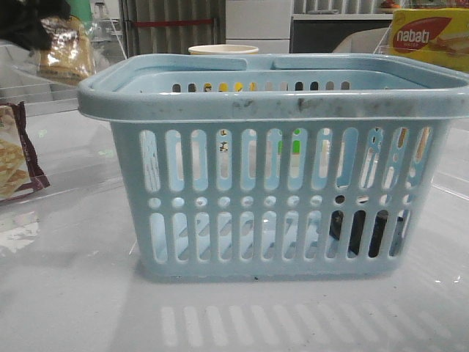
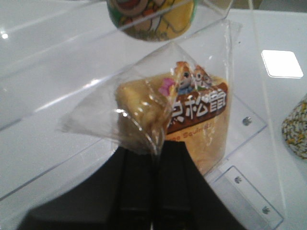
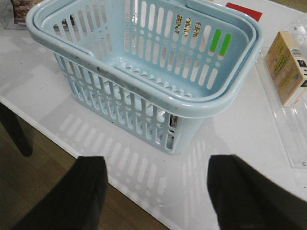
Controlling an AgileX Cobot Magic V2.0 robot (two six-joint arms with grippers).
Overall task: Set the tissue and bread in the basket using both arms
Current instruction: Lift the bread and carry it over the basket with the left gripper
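My left gripper is going to the light blue basket's back side point(image 1: 245, 176), near its middle. It will let go of the bread against that side.
The light blue basket point(image 1: 271, 169) point(image 3: 144, 72) fills the middle of the table. Low in its right end, behind the slots, lies the nearly black tissue point(image 1: 359, 233). My left gripper point(image 1: 29, 26) point(image 2: 156, 160) hangs high at the far left, outside the basket and a little above its rim. It is shut on the clear wrapper of the bread point(image 1: 64, 50) point(image 2: 192, 112), a golden-brown packet with a dark label strip. My right gripper point(image 3: 158, 165) is open with nothing between its fingers, above the table's front edge, short of the basket's near corner. It does not show in the front view.
A maroon-edged snack packet point(image 1: 15, 158) lies left of the basket. Behind it stand a cup point(image 1: 223, 50) and a yellow Nabati box point(image 1: 432, 37). A clear acrylic tray point(image 3: 288, 124) holding a tan box point(image 3: 287, 67) sits beside the basket. Wooden floor point(image 3: 38, 182) lies past the table edge.
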